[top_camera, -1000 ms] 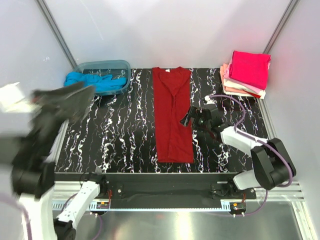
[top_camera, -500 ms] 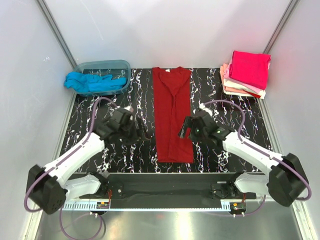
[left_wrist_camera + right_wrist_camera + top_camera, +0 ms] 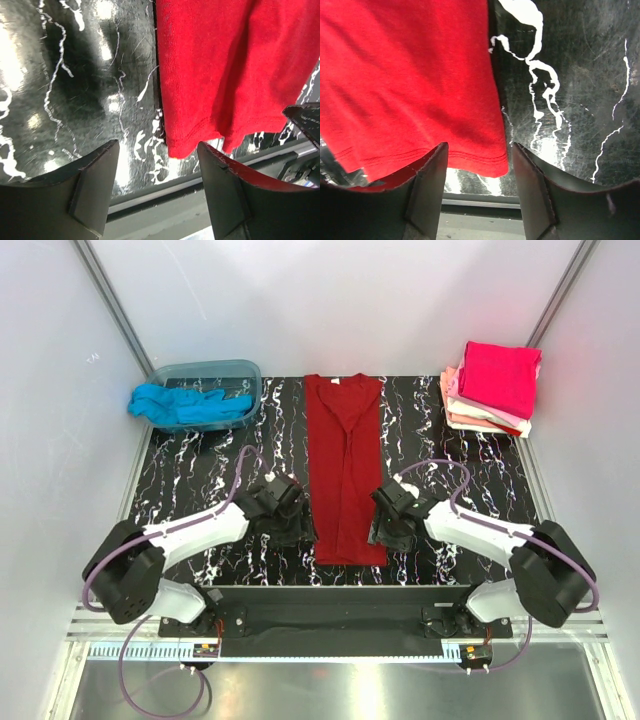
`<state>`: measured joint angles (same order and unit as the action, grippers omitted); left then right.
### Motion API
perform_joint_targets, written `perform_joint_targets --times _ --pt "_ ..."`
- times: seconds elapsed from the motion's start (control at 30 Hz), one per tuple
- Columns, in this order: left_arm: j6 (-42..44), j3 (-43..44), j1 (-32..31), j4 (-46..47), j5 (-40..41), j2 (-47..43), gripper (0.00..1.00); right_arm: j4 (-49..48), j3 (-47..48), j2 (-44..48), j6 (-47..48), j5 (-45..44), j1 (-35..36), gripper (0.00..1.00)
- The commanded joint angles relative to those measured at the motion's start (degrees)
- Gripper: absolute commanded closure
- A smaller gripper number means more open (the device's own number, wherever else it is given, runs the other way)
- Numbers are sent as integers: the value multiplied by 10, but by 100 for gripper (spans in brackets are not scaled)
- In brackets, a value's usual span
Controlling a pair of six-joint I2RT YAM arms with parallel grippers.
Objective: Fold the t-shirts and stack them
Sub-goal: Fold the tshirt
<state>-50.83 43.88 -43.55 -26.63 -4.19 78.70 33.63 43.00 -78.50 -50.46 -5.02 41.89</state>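
The t-shirt's hem end leans toward my right gripper, so I need to first straighten the t-shirt, then pinch both hem corners (image 3: 380, 560) and fold toward the collar.
A dark red t-shirt (image 3: 345, 465) lies folded into a long strip down the middle of the table, collar at the far end. My left gripper (image 3: 296, 527) sits low at its near left corner and my right gripper (image 3: 384, 528) at its near right corner. In the left wrist view the hem corner (image 3: 192, 142) lies just ahead of the open left gripper (image 3: 157, 187), nothing pinched. The right wrist view shows the right hem corner (image 3: 487, 160) between the tips of the open right gripper (image 3: 480, 192). A turquoise t-shirt (image 3: 185, 405) is bunched at the far left. Folded t-shirts (image 3: 495, 385), magenta on top, are stacked at the far right.
A translucent blue-grey tub (image 3: 210, 375) holds part of the turquoise shirt at the far left corner. The black marbled table (image 3: 220, 490) ends in a metal rail (image 3: 340, 595) just beyond the shirt's near hem. White walls close in left, right and behind.
Both arms swung in and down to the red shirt's near corners, the left from high at the left edge. Both pairs of jaws have narrowed.
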Motion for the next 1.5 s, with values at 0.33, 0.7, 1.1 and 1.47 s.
perform_joint_targets --times 0.33,0.7,1.1,1.47 --pt "-28 4 -51 108 5 94 57 1 20 -39 5 4 14 72" --pt "-31 24 -52 -23 93 47 100 71 12 20 -13 -55 14 100" --pt "-71 -11 -53 -27 65 13 64 85 -27 52 -22 -23 14 44" --pt "-75 -29 -53 -53 103 -60 27 41 -48 98 -30 13 14 24"
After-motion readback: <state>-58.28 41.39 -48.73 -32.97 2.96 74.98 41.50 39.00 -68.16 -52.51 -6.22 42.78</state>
